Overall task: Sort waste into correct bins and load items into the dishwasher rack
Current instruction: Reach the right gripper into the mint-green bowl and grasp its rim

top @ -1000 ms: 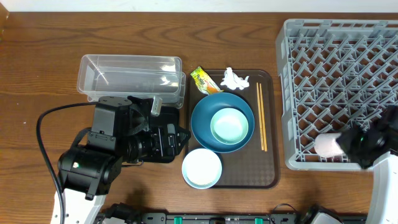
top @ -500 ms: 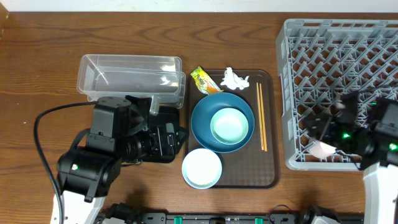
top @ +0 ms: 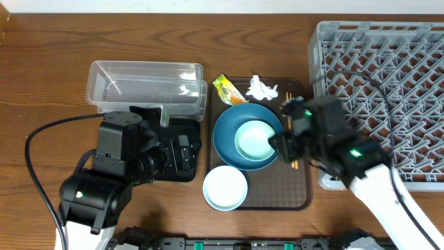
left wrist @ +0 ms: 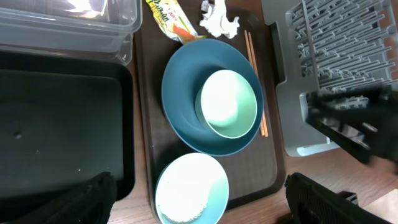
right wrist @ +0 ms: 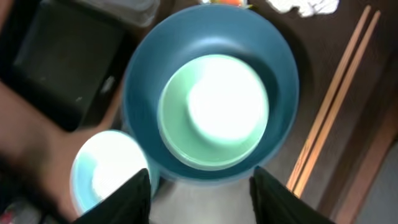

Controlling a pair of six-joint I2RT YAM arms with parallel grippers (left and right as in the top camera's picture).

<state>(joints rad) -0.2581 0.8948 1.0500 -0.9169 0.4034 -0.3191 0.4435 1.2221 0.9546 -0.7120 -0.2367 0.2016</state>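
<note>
The robot's right gripper should next go to the mint bowl inside the dark-blue dish and grab the bowl's rim (top: 273, 144) (right wrist: 262, 135) on the side facing the chopsticks.
The dark-blue dish (top: 229, 132) sits on the brown serving tray with the mint bowl (top: 255, 139) inside it. My right gripper (top: 281, 142) hangs open and empty over the dish's right rim; in the right wrist view the gripper (right wrist: 202, 199) spans the near rim of the dish (right wrist: 149, 81). The white bowl (top: 225, 187) is in front, and the chopsticks (top: 289, 111) lie to the right. The tissue (top: 260, 88) and wrapper (top: 226, 88) are behind. My left gripper (left wrist: 196, 208) is wide open and empty over the black tray (left wrist: 62, 124). The pink cup is hidden.
The clear tub (top: 146, 87) stands behind the black tray. The grey rack (top: 388, 69) fills the right side, its near-left corner covered by my right arm. The brown serving tray (top: 277, 194) lies between tub and rack. A black cable (top: 41, 139) loops at the left.
My right arm left the pink cup in the rack's near-left corner and swung left over the brown tray, open. The left arm has barely shifted.
</note>
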